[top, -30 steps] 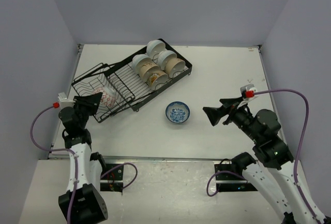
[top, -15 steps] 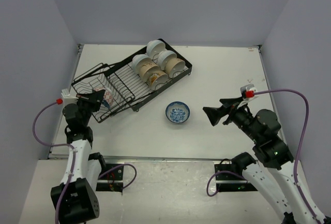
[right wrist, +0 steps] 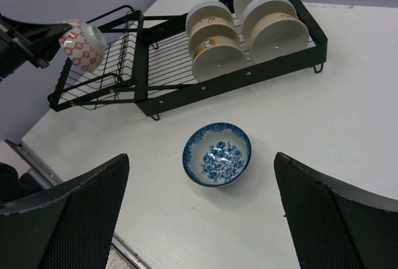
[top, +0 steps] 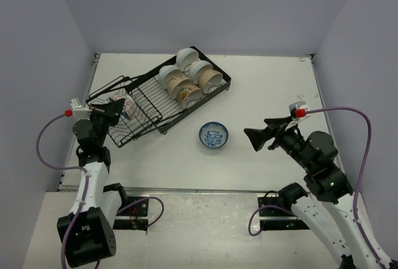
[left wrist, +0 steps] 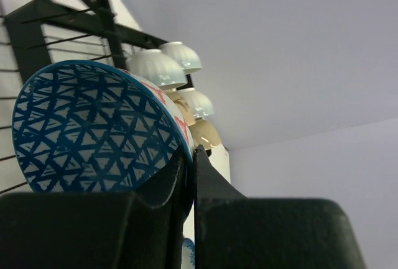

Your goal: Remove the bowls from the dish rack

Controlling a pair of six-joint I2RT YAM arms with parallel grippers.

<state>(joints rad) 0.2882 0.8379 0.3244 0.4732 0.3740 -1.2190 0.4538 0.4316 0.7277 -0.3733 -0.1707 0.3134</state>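
Note:
Next, my left gripper lets go of the red-patterned bowl inside the blue-and-white bowl [top: 214,135] [left wrist: 188,255] on the table.
The black wire dish rack [top: 149,102] lies diagonally at the back left of the table. My left gripper [top: 117,109] is shut on the rim of a bowl [top: 128,104] with a red-patterned outside, held just above the rack's left section. In the left wrist view its blue triangle-patterned inside [left wrist: 93,126] fills the left, with my left gripper [left wrist: 191,155] pinching the rim. Several white and tan bowls [top: 188,77] stand on edge in the rack's right section. A blue-and-white bowl [top: 213,135] sits upright on the table. My right gripper [top: 256,138] hovers open to its right, empty.
Seen from the right wrist, the rack [right wrist: 155,73] runs across the top, the held red-patterned bowl [right wrist: 82,43] at upper left and the blue-and-white bowl [right wrist: 217,154] between my right fingers. Walls enclose the table on three sides. The table's near edge [right wrist: 74,185] runs at lower left.
My left gripper has shut on the red-patterned bowl and raised it out of the rack's left section, toward the back. The right arm has not moved.

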